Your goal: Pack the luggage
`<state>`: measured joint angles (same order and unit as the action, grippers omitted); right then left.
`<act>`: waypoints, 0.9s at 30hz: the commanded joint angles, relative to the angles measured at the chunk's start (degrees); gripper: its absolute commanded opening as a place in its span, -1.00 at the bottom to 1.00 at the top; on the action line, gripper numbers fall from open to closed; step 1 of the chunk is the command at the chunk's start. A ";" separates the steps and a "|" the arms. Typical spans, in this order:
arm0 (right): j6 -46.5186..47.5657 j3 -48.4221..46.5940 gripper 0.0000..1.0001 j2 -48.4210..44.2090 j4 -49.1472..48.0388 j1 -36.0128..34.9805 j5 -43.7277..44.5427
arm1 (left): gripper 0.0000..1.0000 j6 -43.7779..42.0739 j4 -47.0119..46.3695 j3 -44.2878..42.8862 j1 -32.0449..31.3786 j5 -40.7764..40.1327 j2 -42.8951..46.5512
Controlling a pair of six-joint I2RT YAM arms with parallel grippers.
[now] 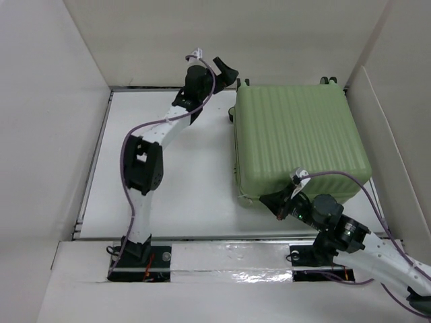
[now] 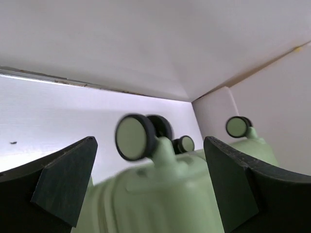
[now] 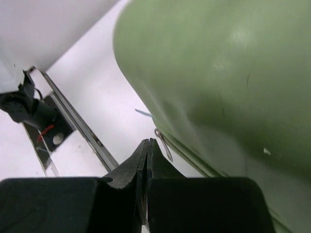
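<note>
My left gripper is open and will close on the suitcase's upper wheel [image 1: 240, 83] [image 2: 133, 137], the one at the far corner nearest to its open fingers.
The light-green ribbed suitcase [image 1: 296, 141] lies closed and flat on the right half of the table. My left gripper [image 1: 225, 69] is open and empty, raised at the suitcase's far left corner; the left wrist view shows the suitcase end [image 2: 165, 194] with its black-and-green wheels [image 2: 133, 137] between the fingers [image 2: 63, 182], without touching. My right gripper [image 1: 268, 200] is shut with nothing in it, at the near left corner of the suitcase [image 3: 218, 73]. A metal zipper pull [image 3: 164, 144] hangs just beside its tips [image 3: 147, 143].
White walls box in the table [image 1: 182, 182] on the left, back and right. A taped white ledge [image 1: 229, 259] with the arm bases runs along the near edge. A second wheel [image 1: 326, 80] sticks out at the suitcase's far side.
</note>
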<state>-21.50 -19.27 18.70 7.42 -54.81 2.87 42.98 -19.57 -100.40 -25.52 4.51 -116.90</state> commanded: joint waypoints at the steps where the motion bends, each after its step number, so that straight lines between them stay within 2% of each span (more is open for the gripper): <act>1: -0.92 -1.30 -1.00 -0.33 4.79 0.14 0.99 | 0.83 -0.45 7.88 -14.15 1.87 9.27 -8.14; 3: -1.53 -1.74 -1.00 0.11 6.11 0.14 2.04 | 0.98 0.43 7.88 -19.37 2.40 12.61 -14.21; 4: -1.88 -2.00 -1.00 0.63 7.68 0.14 3.61 | 0.98 1.31 9.88 -26.27 2.40 15.06 -19.10; 7: -2.15 -2.27 -1.00 1.16 8.40 0.14 3.90 | 0.98 2.89 12.11 -36.24 2.40 16.92 -24.83; 16: -5.13 -0.60 -0.90 2.13 8.22 0.14 5.64 | 0.98 13.34 -3.35 -33.11 0.56 21.23 -28.90; 21: -7.50 -0.60 -0.69 0.20 10.16 0.14 7.50 | 0.98 19.94 -17.24 -24.07 -0.67 21.86 -27.16; 24: -9.25 -0.16 -0.46 -0.59 11.12 0.14 8.37 | 0.97 20.73 -16.64 -28.34 -1.29 22.64 -29.95; 26: -10.75 -0.51 -0.34 -0.94 13.48 0.14 10.48 | 0.78 23.79 -18.64 -30.47 -1.29 23.08 -31.89; 27: -12.24 -0.68 -0.30 -1.38 14.37 0.14 11.44 | 0.44 24.69 -19.79 -29.95 -1.29 22.65 -31.98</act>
<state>-30.06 -19.31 18.31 18.81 -54.83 10.83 63.44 -31.03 -127.63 -24.99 23.81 -146.96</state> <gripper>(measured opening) 0.336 0.776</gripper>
